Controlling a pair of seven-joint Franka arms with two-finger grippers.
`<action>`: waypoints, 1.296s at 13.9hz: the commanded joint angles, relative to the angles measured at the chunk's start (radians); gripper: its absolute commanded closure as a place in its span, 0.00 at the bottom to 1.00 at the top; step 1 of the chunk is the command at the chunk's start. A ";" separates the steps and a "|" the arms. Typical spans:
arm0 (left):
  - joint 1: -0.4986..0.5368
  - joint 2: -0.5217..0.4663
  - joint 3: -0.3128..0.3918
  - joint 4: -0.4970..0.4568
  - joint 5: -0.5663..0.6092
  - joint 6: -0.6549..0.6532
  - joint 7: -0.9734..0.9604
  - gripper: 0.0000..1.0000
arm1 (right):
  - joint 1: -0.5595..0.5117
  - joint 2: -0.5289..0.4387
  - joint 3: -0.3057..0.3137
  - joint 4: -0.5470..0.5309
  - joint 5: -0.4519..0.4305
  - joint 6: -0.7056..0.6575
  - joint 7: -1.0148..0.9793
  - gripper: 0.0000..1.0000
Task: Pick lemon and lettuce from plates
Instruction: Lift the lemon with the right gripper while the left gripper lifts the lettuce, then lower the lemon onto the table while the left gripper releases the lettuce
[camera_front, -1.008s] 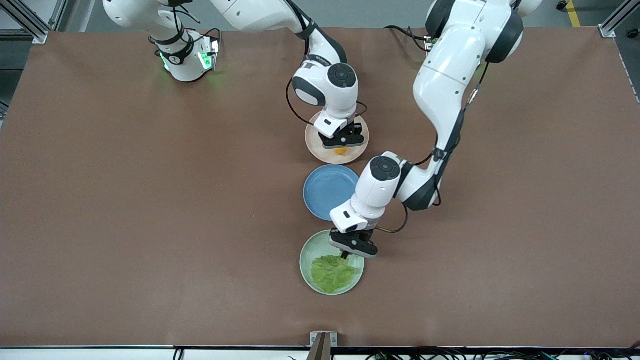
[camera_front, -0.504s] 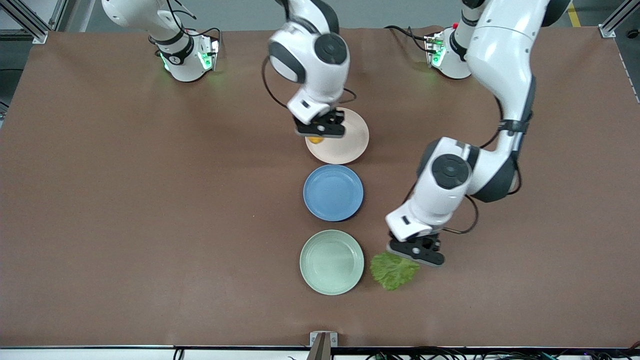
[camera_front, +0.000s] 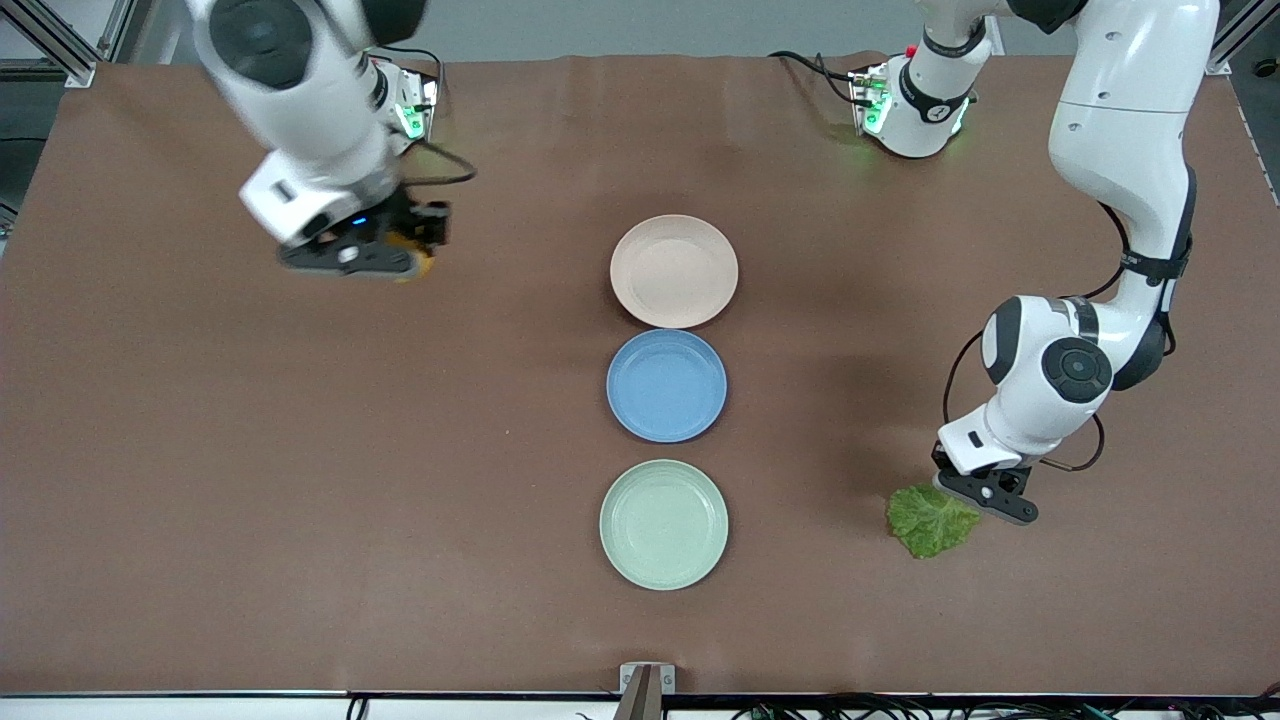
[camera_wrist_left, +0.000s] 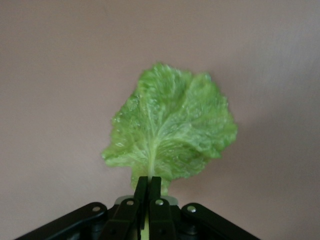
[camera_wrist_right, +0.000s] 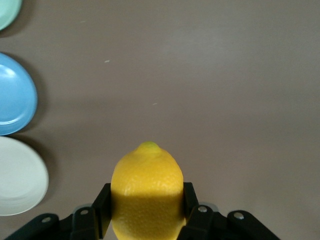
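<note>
My right gripper needs to release the lemon on its side on bare table (camera_front: 288, 440), level with the front edge of the blue plate.
My left gripper (camera_front: 978, 492) is shut on the pale stem of the lettuce (camera_front: 931, 520), a crinkled green leaf that hangs over bare table toward the left arm's end; the left wrist view shows the leaf (camera_wrist_left: 172, 131) spread out past the closed fingers (camera_wrist_left: 141, 192). My right gripper (camera_front: 400, 262) is shut on the lemon (camera_front: 417, 266), held over bare table toward the right arm's end; the right wrist view shows the yellow lemon (camera_wrist_right: 147, 190) between the fingers (camera_wrist_right: 103, 202). The beige-pink plate (camera_front: 674, 271) and the mint green plate (camera_front: 664, 523) lie bare in the table's middle.
A blue plate (camera_front: 666, 385) lies between the two task plates, all in one row. The arms' bases (camera_front: 915, 100) stand along the table's edge farthest from the front camera. Brown table surface stretches on both sides of the row.
The right gripper has carried the lemon off the beige-pink plate toward the right arm's end. The left gripper has carried the lettuce farther from the mint green plate toward the left arm's end.
</note>
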 joint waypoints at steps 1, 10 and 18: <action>0.020 -0.047 -0.011 -0.072 0.009 0.007 -0.031 0.86 | -0.196 -0.009 0.024 -0.054 0.002 0.056 -0.204 0.87; 0.024 -0.226 -0.042 -0.039 -0.025 -0.191 -0.205 0.00 | -0.471 0.233 0.024 -0.195 0.001 0.520 -0.441 0.86; 0.064 -0.390 -0.037 0.326 -0.052 -0.895 -0.233 0.00 | -0.503 0.497 0.025 -0.089 0.007 0.674 -0.441 0.87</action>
